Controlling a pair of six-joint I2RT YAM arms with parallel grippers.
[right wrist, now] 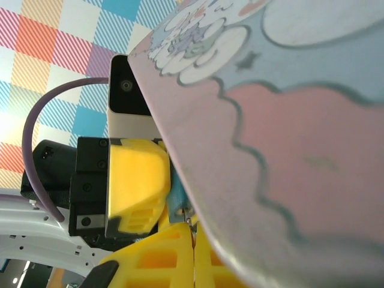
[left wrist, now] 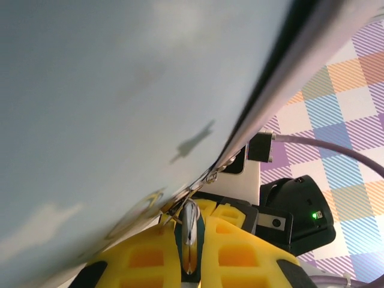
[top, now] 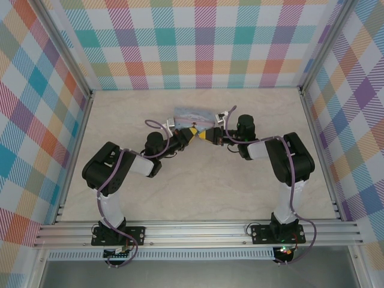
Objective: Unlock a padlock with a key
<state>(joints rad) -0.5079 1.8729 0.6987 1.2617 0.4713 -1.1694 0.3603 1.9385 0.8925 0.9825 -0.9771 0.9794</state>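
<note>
The tin's edge crowds my right gripper at the padlock, so next my right gripper opens, backs away and takes the key [right wrist: 189, 221] with its wrist rolled before turning it.
My left gripper [left wrist: 193, 237] is shut on the padlock [left wrist: 189, 222], a small bluish body with a silvery edge wedged between the yellow pads. In the right wrist view the padlock's blue body [right wrist: 176, 198] pokes out beside the left gripper's yellow finger [right wrist: 135, 180]. My right gripper [right wrist: 193, 237] is shut on the key [right wrist: 188, 221], a thin metal sliver whose tip touches the padlock's underside. Seen from above, the left gripper [top: 191, 132] and right gripper [top: 206, 136] meet tip to tip mid-table.
A light blue cartoon-printed tin [top: 192, 113] lies just behind the grippers and looms close in both wrist views [left wrist: 120, 90] [right wrist: 288, 120]. Plaid walls enclose the beige table [top: 198, 192] on three sides.
</note>
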